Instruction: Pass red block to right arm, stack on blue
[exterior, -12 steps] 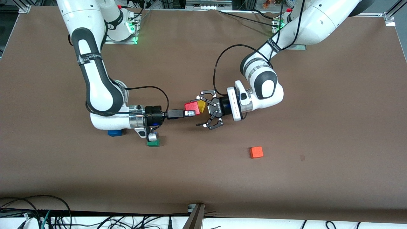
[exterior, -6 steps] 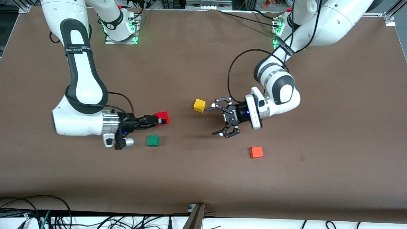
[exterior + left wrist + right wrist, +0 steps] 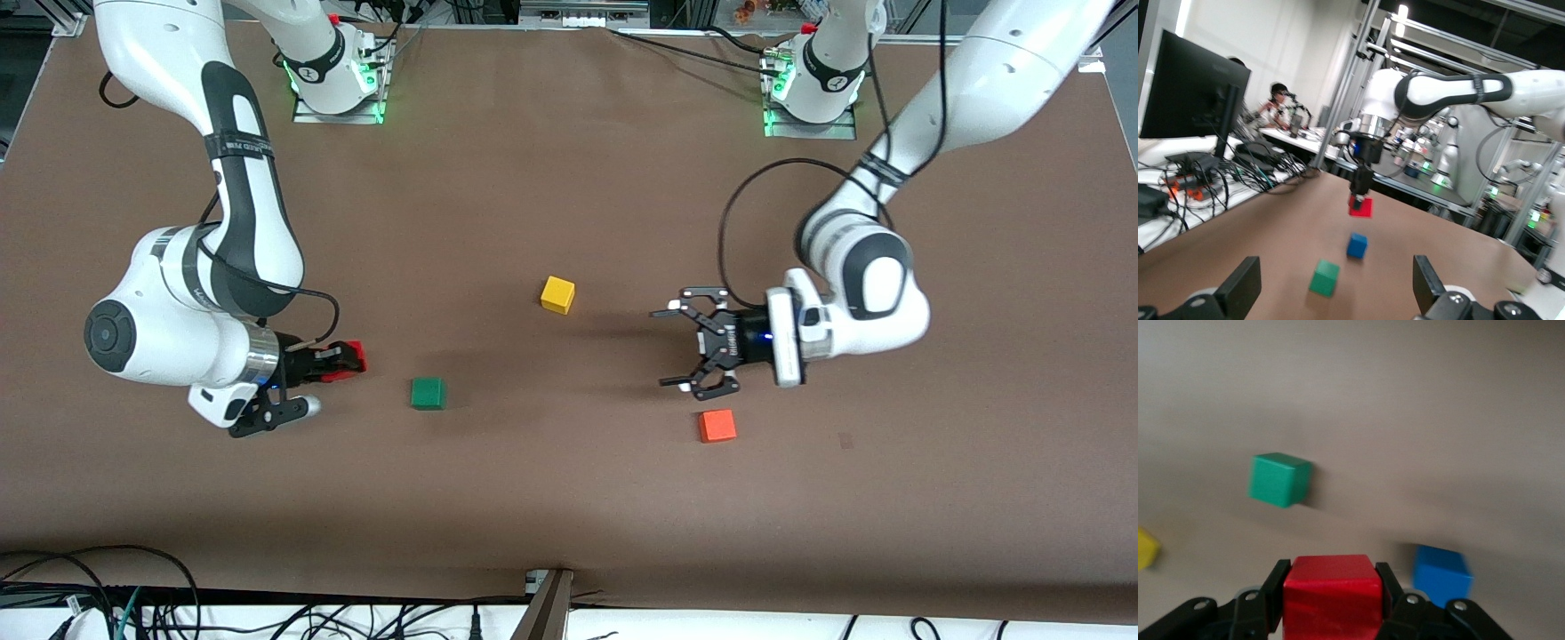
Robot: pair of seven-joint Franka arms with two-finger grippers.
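Note:
My right gripper will release the red block on top of the blue cube [image 3: 309, 367] [image 3: 1441, 580] close to the green cube.
My right gripper [image 3: 342, 363] is shut on the red block [image 3: 354, 354] and holds it well above the table near the right arm's end. The right wrist view shows the red block [image 3: 1331, 597] clamped between the fingers [image 3: 1278, 580], with the blue cube [image 3: 1441, 575] on the table beside it, apart from it. The blue cube is hidden in the front view. The left wrist view shows the red block [image 3: 1360, 206] hanging above the blue cube [image 3: 1356, 245]. My left gripper [image 3: 689, 351] is open and empty, high over the table above the orange-red cube.
A green cube [image 3: 428, 392] lies near the right gripper, toward the table's middle. A yellow cube [image 3: 557, 294] lies mid-table. An orange-red cube [image 3: 717, 426] lies just nearer the front camera than the left gripper.
The right gripper has drawn back from mid-table toward its own end with the red block in it. The open left gripper has pulled away toward the left arm's end.

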